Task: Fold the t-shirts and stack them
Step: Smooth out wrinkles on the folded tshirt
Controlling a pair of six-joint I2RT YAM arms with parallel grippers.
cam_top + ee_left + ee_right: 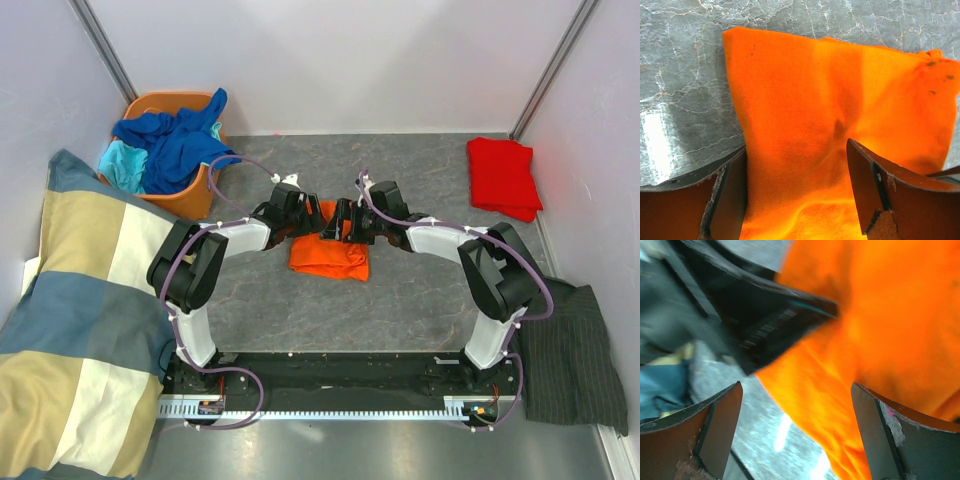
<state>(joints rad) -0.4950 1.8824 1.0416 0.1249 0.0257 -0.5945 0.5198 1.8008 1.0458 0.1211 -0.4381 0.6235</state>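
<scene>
I need to close my right gripper on the orange t-shirt's side edge (364, 246), about halfway along, on the side toward the red t-shirt.
The bright orange t-shirt (328, 256) lies partly folded in the middle of the grey table, and it fills the left wrist view (805, 100). Both grippers meet over its far edge. My left gripper (316, 222) is open, its jaws (796, 148) standing wide on either side of the orange cloth. My right gripper (342, 226) is open too, with the orange shirt (880, 340) lying under and between its jaws (796, 386). The left gripper's black body (765, 315) shows close in front of it. A red t-shirt (503, 176) lies folded at the back right. Royal blue (180, 145) and turquoise (122, 163) shirts are heaped in a basket.
An orange basket (190, 202) stands at the back left. A big blue-cream-yellow checked blanket (70, 320) covers the left side. A dark grey pinstriped cloth (572, 350) lies at the right front. Grey walls close in the table on three sides.
</scene>
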